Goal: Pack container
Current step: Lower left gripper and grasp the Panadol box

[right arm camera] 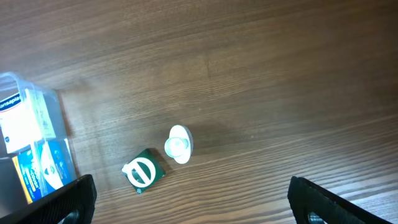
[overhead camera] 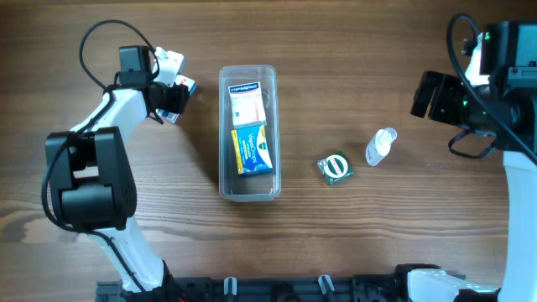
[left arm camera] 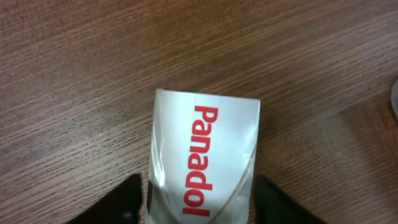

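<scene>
The Panadol box sits shallow and crooked between my left gripper's fingers, so I need to open, back off and take the box deeper and squarer (left arm camera: 202, 158) before packing it.
The clear plastic container (overhead camera: 248, 189) stands upright at the table's middle, holding a white box (overhead camera: 246, 101) and a blue and yellow box (overhead camera: 252, 148). It also shows at the left edge of the right wrist view (right arm camera: 56, 112). My left gripper (overhead camera: 174, 99) is left of the container, shut on a white Panadol box (left arm camera: 202, 155) held between its fingers above the wood. My right gripper (overhead camera: 424, 94) is open and empty, high at the far right. A small white bottle (overhead camera: 380, 147) and a green packet (overhead camera: 336, 168) lie right of the container.
The bottle (right arm camera: 178, 144) and green packet (right arm camera: 143, 171) lie between the container and my right arm. The arm bases stand at the front left and front right.
</scene>
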Available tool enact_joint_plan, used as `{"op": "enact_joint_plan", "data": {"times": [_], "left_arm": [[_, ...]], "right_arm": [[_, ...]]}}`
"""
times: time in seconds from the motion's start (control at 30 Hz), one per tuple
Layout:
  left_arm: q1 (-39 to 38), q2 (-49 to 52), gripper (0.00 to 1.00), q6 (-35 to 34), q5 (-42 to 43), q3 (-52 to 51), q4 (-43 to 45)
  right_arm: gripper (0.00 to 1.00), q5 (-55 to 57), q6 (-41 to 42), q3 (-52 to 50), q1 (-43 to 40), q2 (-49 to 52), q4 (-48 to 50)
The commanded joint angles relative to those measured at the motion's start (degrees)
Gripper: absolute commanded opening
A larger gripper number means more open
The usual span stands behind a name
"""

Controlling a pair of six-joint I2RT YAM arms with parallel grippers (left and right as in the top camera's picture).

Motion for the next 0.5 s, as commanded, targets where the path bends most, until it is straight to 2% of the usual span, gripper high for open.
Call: {"op": "enact_joint_plan", "data": {"times": [0.0, 0.17, 0.3, 0.47], "left_arm": [[0.0, 0.3, 0.68, -1.2, -1.0, 0.6, -0.6], [0.0, 0.4, 0.73, -0.6, -3.3, 0.6, -2.1], [0.0, 0.4, 0.67, -0.6, -3.8, 0.6, -2.3], [0.0, 0.8, 0.66, -0.6, -3.9, 0.6, -2.5]], "right_arm": [[1.00, 1.0, -0.3, 0.5, -0.2, 0.4, 0.1], [1.00, 1.0, -0.3, 0.5, -0.2, 0.4, 0.1], [1.00, 1.0, -0.3, 0.5, -0.2, 0.4, 0.1], [1.00, 1.0, -0.3, 0.5, -0.2, 0.4, 0.1]]}}
